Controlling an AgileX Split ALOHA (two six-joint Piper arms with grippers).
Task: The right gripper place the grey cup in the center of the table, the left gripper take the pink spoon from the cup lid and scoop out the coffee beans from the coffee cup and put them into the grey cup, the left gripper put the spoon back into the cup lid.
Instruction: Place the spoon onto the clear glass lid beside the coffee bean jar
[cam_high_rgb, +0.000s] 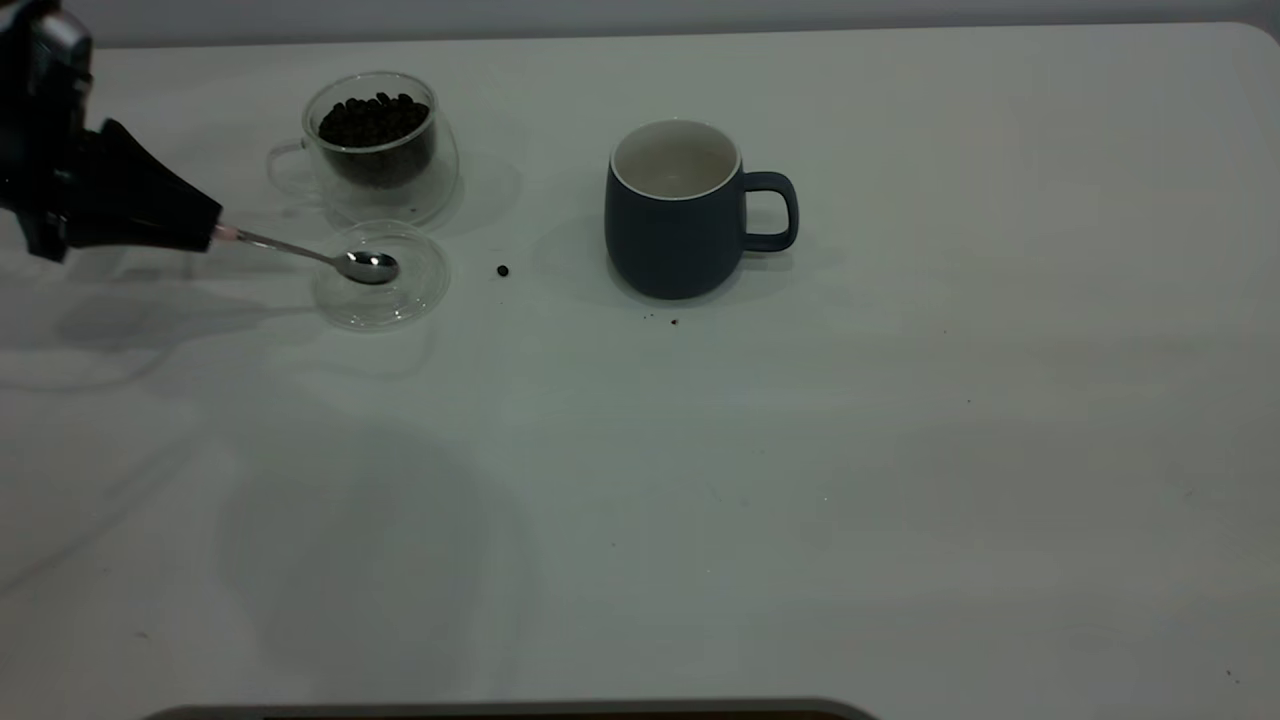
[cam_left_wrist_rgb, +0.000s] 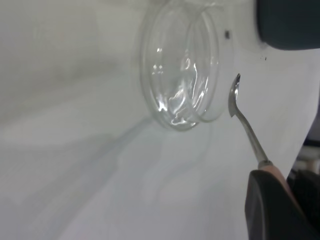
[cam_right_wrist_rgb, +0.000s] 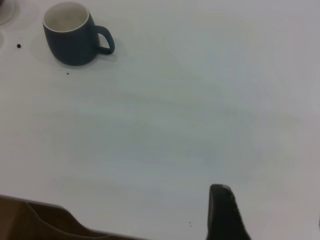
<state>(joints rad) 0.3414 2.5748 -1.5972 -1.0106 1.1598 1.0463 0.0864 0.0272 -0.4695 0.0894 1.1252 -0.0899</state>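
I should set the pink spoon, now hanging over the lid, down with my left gripper across the rim of the clear cup lid (cam_high_rgb: 332, 265) (cam_left_wrist_rgb: 206, 118), with its bowl inside.
My left gripper (cam_high_rgb: 212, 232) at the table's left is shut on the pink handle of the pink spoon (cam_high_rgb: 335, 261). The shiny, empty spoon bowl hangs over the clear cup lid (cam_high_rgb: 425, 300); whether it touches the glass I cannot tell. Just behind the lid stands the coffee cup (cam_high_rgb: 380, 150), holding coffee beans (cam_high_rgb: 374, 120). The grey cup (cam_high_rgb: 680, 215) stands upright near the table's middle, handle to the right. In the left wrist view the spoon (cam_left_wrist_rgb: 245, 125) juts from the gripper (cam_left_wrist_rgb: 285, 177) beside the lid (cam_left_wrist_rgb: 180, 75). My right gripper (cam_right_wrist_rgb: 270, 210) hovers open, far from the grey cup (cam_right_wrist_rgb: 70, 40).
One loose bean (cam_high_rgb: 502, 270) lies on the white table (cam_high_rgb: 800, 480) between lid and grey cup. Tiny dark crumbs (cam_high_rgb: 672, 322) sit in front of the grey cup. The table's near edge (cam_high_rgb: 500, 708) shows at the bottom.
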